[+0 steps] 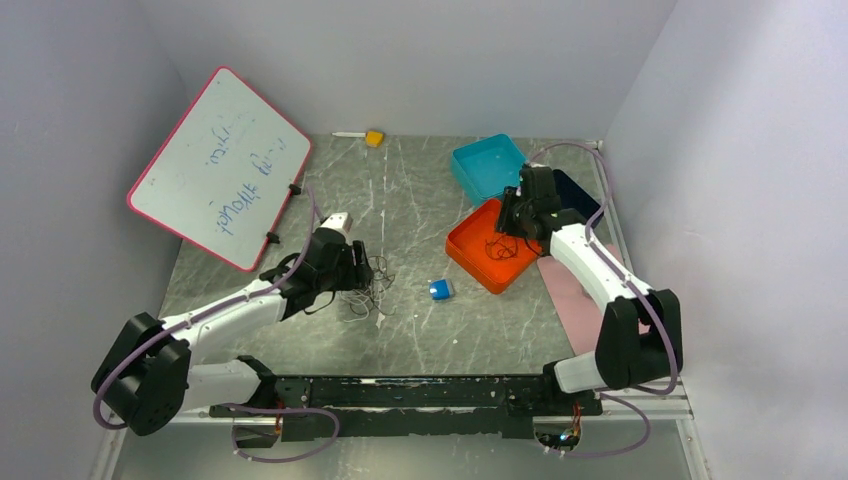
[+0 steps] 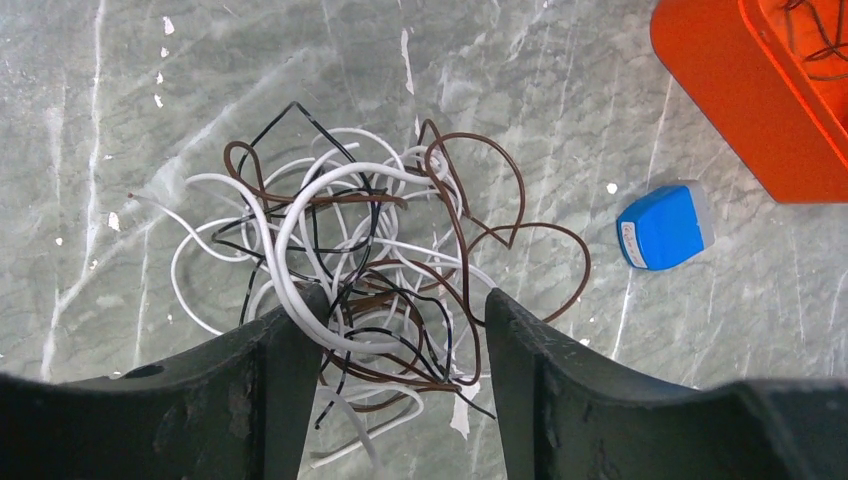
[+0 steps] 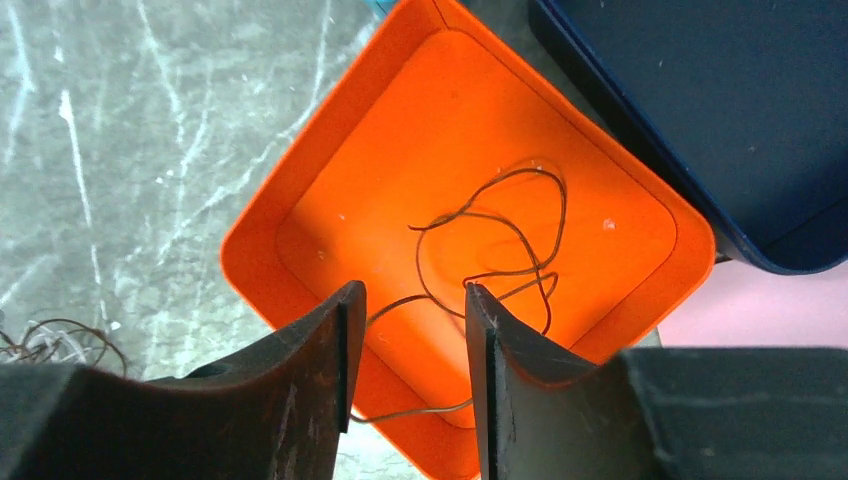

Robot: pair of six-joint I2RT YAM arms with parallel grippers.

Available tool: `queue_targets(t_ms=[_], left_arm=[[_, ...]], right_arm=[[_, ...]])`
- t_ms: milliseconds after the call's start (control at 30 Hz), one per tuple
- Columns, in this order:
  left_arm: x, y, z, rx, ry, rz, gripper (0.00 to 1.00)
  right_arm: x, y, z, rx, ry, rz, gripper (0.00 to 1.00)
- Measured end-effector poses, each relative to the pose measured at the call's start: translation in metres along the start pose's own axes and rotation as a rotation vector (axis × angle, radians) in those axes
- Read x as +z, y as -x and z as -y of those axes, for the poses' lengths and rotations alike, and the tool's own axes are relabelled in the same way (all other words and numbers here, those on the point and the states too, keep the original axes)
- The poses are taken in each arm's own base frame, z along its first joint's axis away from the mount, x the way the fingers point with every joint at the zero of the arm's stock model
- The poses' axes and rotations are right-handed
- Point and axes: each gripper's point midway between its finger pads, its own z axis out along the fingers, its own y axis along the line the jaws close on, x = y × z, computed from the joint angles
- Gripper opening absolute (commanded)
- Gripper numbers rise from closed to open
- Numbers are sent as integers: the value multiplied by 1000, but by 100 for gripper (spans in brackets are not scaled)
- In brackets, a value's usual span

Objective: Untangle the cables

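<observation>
The brown loops run through the white and black wires of the tangle, so the robot's left gripper needs to grip the tangle's near side (image 2: 400, 350) while the right gripper pulls the loops out.
The cables (image 2: 370, 250) lie in a hand-sized tangle of white, brown and black wires on the grey marbled table (image 1: 410, 330). My left gripper (image 2: 400, 310) is open just over the tangle's near side. Loops lie between its fingers, and a white strand crosses its left fingertip (image 2: 290, 320). In the top view, the left gripper (image 1: 355, 265) sits at the tangle (image 1: 372, 285). My right gripper (image 3: 410, 300) is open above the orange tray (image 3: 260, 230). A single thin brown cable (image 3: 500, 240) lies loose in the tray, one end trailing over the near rim between the fingers.
A teal tray (image 1: 487, 165) and a dark blue tray (image 1: 585, 190) stand behind the orange tray (image 1: 462, 250). A pink mat (image 1: 568, 285) lies to the right. A small blue box (image 1: 440, 290) sits mid-table. A whiteboard (image 1: 220, 165) leans at back left, with a yellow block (image 1: 374, 138) near the back wall.
</observation>
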Motion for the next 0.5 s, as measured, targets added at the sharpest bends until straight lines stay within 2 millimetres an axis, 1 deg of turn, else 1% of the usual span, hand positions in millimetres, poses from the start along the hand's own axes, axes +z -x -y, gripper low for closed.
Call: queue_targets(t_ms=[100,267,367,500], left_arm=[[-3,0,2,0,-9,-2,68],[-6,1,2,-1,-12,0,69],[-7,1,2,-1,-12,0,69],[-8,1,1,-1,-10,-3,69]], right_arm=[[-11,15,-4,-5,15,45,50],[-32,35,-11,-18,46,119,51],[-42,43,-18,-24,86,144,51],[-45,43,-33,-46,169,141,51]])
